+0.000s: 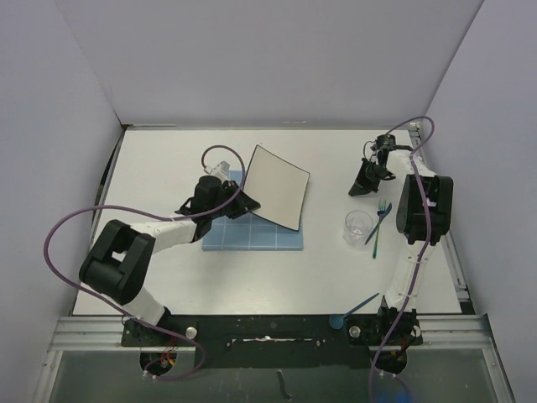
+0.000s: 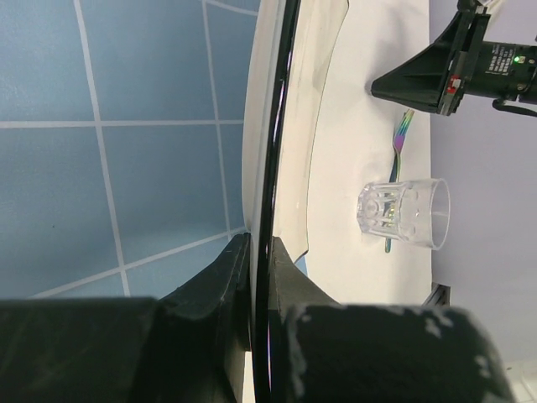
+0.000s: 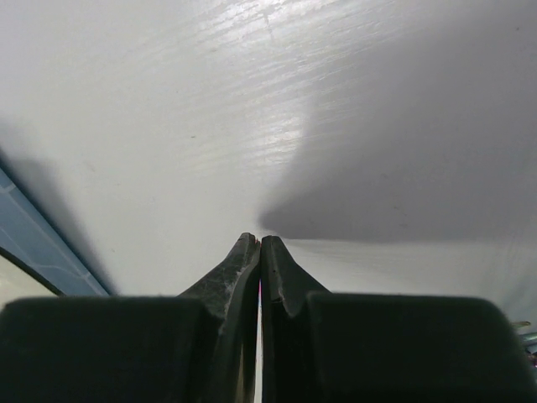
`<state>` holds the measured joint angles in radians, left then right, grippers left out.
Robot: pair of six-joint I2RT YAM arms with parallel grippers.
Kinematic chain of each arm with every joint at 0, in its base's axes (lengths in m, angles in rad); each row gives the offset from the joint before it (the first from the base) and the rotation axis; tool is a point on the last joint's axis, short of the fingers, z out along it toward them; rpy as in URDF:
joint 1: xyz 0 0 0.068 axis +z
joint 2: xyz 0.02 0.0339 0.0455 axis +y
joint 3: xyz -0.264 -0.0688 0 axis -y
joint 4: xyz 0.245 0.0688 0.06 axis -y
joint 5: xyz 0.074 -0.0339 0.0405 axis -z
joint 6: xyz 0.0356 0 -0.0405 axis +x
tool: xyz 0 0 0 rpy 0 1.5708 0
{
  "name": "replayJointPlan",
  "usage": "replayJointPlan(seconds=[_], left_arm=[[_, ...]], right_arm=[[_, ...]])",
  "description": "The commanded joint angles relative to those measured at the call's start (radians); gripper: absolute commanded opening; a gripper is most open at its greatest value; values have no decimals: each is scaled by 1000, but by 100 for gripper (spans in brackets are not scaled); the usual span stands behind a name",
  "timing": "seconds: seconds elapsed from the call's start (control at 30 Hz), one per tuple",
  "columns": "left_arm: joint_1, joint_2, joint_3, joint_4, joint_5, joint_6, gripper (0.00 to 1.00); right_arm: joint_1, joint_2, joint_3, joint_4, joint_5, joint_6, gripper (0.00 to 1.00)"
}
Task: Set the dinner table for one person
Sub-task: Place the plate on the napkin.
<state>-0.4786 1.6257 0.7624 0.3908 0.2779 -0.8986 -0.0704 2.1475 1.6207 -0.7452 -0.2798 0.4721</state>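
Observation:
My left gripper needs to let go of the square white plate on the middle of the blue grid placemat (image 1: 254, 201).
On the white dinner table (image 1: 168, 269) lies a blue grid placemat (image 1: 252, 238). Above it a square white plate (image 1: 281, 186) with a dark rim hangs tilted, its left edge pinched by my left gripper (image 1: 250, 202). In the left wrist view the plate's rim (image 2: 273, 126) runs edge-on between the shut fingers of the left gripper (image 2: 262, 243), over the placemat (image 2: 126, 126). My right gripper (image 1: 355, 191) is shut and empty, low over the bare table (image 3: 168, 101) at the far right; its tips (image 3: 259, 242) meet.
A clear glass (image 1: 358, 227) stands right of the placemat, with an iridescent fork (image 1: 379, 222) lying beside it. A blue spoon (image 1: 357, 308) lies by the right arm's base. From the left wrist I see the glass (image 2: 403, 214) and fork (image 2: 401, 134).

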Motion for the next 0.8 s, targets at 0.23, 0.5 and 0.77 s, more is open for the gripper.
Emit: replayJointPlan(seconds=[0.23, 0.5, 0.77], left_arm=[[69, -203, -90, 360, 3, -88, 0], [89, -126, -212, 717, -10, -243, 0], [75, 30, -265, 969, -8, -336, 0]], right_arm=[[28, -100, -23, 3, 35, -3, 0], [49, -96, -16, -7, 53, -4, 0], [62, -95, -10, -24, 78, -11, 0]])
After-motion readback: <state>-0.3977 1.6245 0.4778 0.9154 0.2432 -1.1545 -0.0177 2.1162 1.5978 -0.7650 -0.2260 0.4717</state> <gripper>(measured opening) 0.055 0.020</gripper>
